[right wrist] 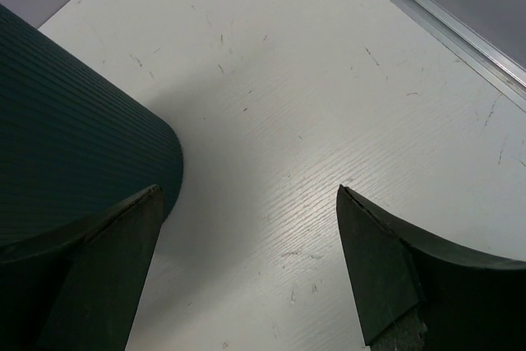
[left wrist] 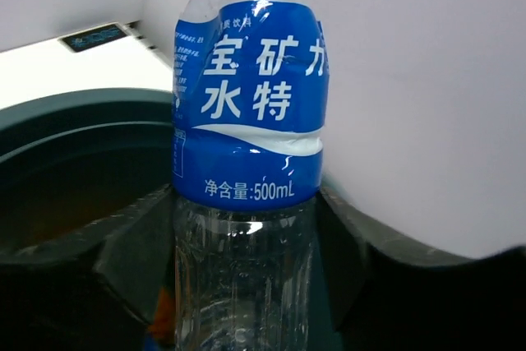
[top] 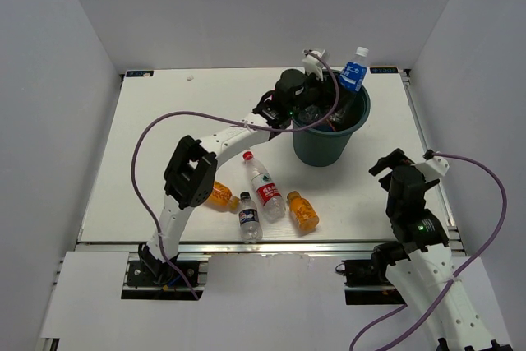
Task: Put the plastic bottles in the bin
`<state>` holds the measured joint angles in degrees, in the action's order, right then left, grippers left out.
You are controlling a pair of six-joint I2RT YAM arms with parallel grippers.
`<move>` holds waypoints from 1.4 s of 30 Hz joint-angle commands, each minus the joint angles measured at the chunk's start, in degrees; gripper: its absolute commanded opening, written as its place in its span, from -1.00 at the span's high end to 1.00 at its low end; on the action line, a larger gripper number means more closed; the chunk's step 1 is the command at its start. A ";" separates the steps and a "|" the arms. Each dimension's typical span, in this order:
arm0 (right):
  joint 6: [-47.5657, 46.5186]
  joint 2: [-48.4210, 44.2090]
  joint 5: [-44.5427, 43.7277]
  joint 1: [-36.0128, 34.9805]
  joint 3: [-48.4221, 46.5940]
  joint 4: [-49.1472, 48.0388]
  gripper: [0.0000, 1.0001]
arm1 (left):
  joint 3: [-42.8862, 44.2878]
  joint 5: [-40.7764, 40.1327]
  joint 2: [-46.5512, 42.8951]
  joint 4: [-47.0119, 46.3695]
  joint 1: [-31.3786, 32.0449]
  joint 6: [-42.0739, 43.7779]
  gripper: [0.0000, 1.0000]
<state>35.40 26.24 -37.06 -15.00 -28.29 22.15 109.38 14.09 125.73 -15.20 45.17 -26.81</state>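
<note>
I need to next move my right gripper to the orange bottle beside the bottom end of the red-cap bottle and close it on the orange bottle's lower body (top: 306,218).
My left gripper (top: 332,94) is over the dark teal bin (top: 330,144), shut on a clear bottle with a blue label (top: 355,69) that stands upright above the bin's mouth. In the left wrist view the bottle (left wrist: 251,121) sits between my fingers (left wrist: 123,252), with the bin rim (left wrist: 74,108) behind. Something orange shows inside the bin. On the table lie two orange bottles (top: 220,196) (top: 302,211), a red-cap bottle (top: 263,185) and a small black-cap bottle (top: 249,218). My right gripper (top: 401,172) is open and empty, right of the bin.
The right wrist view shows the bin's ribbed wall (right wrist: 74,145) at left and the table's metal edge rail (right wrist: 444,30) at upper right. White walls enclose the table. A purple cable (top: 148,141) loops off the left arm.
</note>
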 commanded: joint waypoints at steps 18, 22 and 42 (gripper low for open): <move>-12.54 -1.37 32.00 0.15 -0.53 -12.22 -0.79 | 21.92 -10.02 -5.93 14.48 0.89 9.84 -0.96; -13.16 -0.31 46.78 -0.11 -1.93 -12.23 -0.79 | 17.99 -20.83 -12.69 21.17 0.71 13.09 -0.96; -6.31 22.17 17.06 -42.11 -4.39 -3.70 -0.79 | -57.78 -46.16 -64.72 42.44 -17.83 -20.72 -0.96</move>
<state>26.44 43.88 -5.52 -51.96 -29.08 16.03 54.11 -28.62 65.54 20.25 27.24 -38.87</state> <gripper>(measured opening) 0.895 0.982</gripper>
